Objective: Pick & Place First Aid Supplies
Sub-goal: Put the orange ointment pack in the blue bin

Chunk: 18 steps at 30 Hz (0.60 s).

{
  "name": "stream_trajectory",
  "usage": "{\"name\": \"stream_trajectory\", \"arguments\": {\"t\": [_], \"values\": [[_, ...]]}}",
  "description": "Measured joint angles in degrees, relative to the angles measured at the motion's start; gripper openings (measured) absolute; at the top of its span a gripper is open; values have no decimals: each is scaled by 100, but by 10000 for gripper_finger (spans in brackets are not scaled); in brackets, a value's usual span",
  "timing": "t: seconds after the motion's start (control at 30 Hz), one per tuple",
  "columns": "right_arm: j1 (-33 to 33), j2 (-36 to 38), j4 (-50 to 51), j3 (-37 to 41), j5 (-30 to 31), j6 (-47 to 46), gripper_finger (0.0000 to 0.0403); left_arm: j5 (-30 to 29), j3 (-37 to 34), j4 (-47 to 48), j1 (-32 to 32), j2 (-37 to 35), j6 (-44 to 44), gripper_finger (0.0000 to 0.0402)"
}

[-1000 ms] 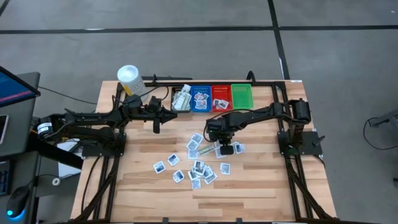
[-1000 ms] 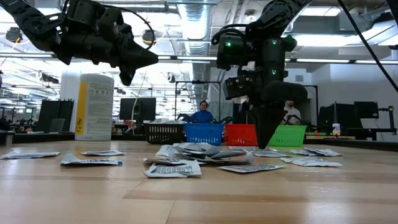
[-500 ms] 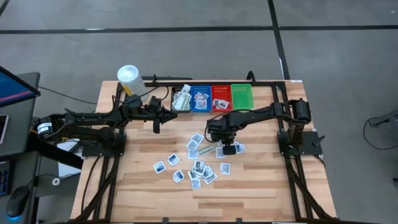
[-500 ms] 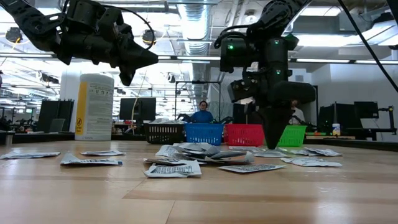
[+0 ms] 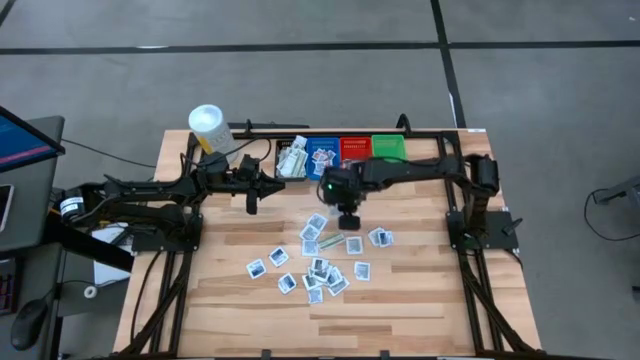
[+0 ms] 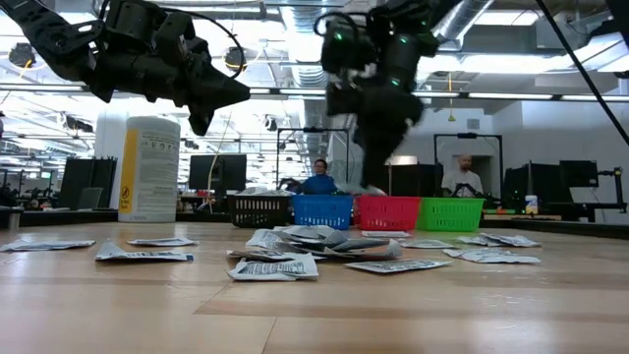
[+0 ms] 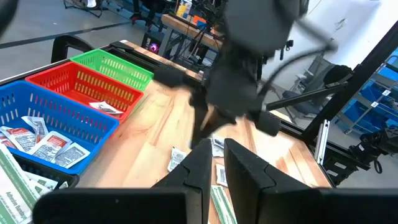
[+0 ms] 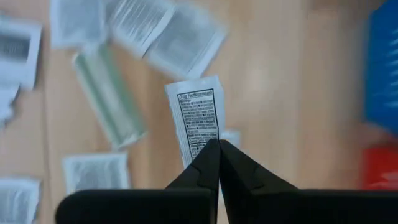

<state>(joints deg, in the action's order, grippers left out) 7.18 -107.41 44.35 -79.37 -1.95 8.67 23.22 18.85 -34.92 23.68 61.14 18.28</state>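
Note:
The robot's right gripper needs to release the printed packet among the packets in the blue bin (image 5: 325, 166). The printed packet now hangs above the table.
Several small white first aid packets (image 5: 320, 262) lie scattered flat on the wooden table (image 5: 230, 300). My right gripper (image 5: 348, 220) hangs above the table between that scatter and the row of bins, shut on one white packet with black print (image 8: 200, 118). More packets lie in the black bin (image 5: 292, 160), the blue bin (image 5: 322, 157) and the red bin (image 7: 93, 93). My left gripper (image 7: 217, 163) waits raised near the black bin, pointing toward the right arm, its fingers a narrow slit apart with nothing between them. My right gripper pinches one narrow end of the printed packet (image 8: 210, 144) between its two fingertips, coming from above and pointing steeply down. The packet hangs below the fingers, clear of the table.
The black, blue, red and green bins (image 5: 388, 148) stand in a row at the table's far edge. A white tub with a yellow label (image 5: 206, 125) stands at the far left corner. Bare wood lies along the near edge. People show in the room behind (image 6: 319, 179).
My right gripper has risen from the scatter and gone toward the far edge and a little left, toward the bins, staying shut. The packet it holds has come off the table with it. The left arm has kept still.

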Motion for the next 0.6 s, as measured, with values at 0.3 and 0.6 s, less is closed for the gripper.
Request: {"name": "stream_trajectory", "arguments": {"t": [0.3,0.6], "values": [[624,2,-385,-998,500,353,0,-81,0,2,0,0,0,43],[1550,2,-558,-1133,499,120,0,-264,0,2,0,0,0,43]]}}
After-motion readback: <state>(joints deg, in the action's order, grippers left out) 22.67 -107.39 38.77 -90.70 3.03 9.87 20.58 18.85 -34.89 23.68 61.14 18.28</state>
